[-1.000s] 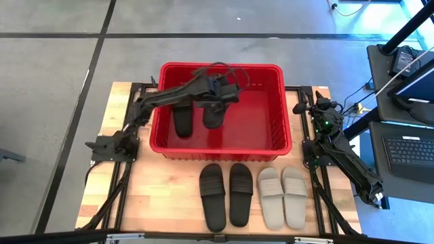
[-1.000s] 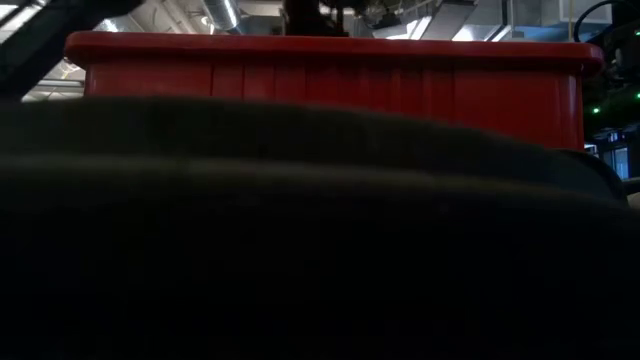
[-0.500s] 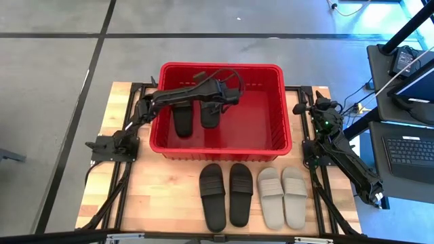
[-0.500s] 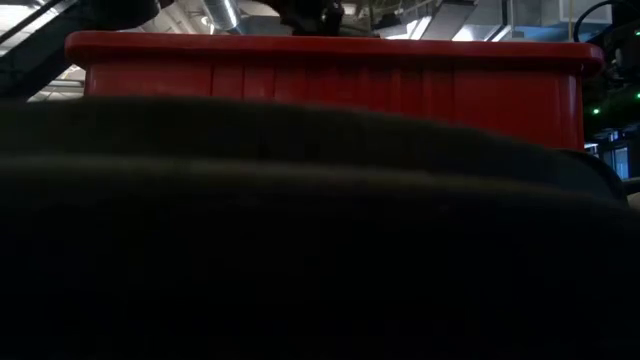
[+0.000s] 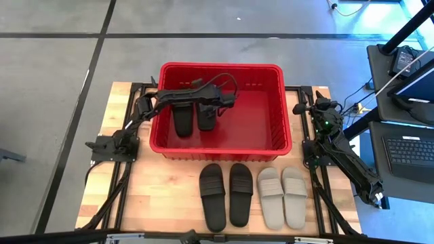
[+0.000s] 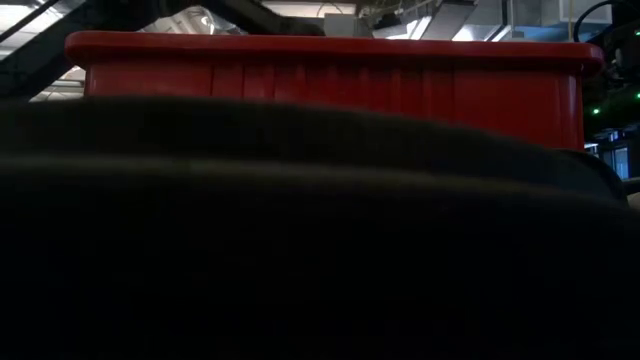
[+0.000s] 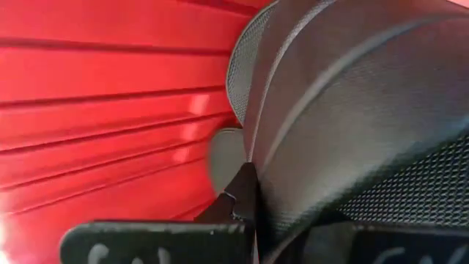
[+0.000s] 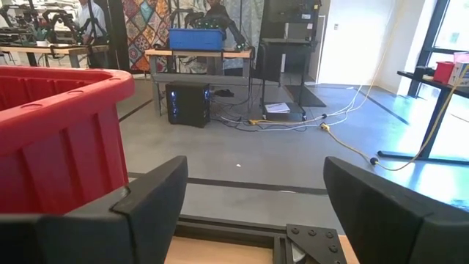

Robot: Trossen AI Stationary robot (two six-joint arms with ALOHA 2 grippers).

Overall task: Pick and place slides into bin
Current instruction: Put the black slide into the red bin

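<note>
The robot's left gripper will release its black slide, now held inside the red bin, on the bottom of the red bin, next to the other black slide (image 5: 204, 121).
The red bin (image 5: 285, 139) stands at the table's far middle. One black slide (image 5: 182, 119) lies on its floor at the left. My left gripper (image 5: 213, 104) reaches into the bin from the left and is shut on a second black slide (image 5: 206, 118), right beside the first; this slide fills the left wrist view (image 7: 352, 110). On the table in front of the bin lie two black slides (image 5: 226, 195) and two beige slides (image 5: 283, 196), soles down. My right gripper (image 8: 253, 198) waits open at the table's right edge. My left gripper pinches the black slide between its two shut fingers (image 7: 242, 192), at an edge (image 7: 258, 165) beside the wide ribbed strap. The fingers slant down into the bin from the table's left. The slide hangs low below them; whether it touches the bin's floor cannot be told.
The bin's right half (image 5: 254, 118) holds nothing. In the low view a dark slide close to the lens hides all but the bin's near wall (image 6: 330, 80). Desks with a laptop (image 5: 410, 152) stand to the right of the table.
My left gripper has sunk into the bin with the black slide and shifted a little toward the table's left edge. The slide has come down next to the one lying in the bin. The gripper stays shut on it.
</note>
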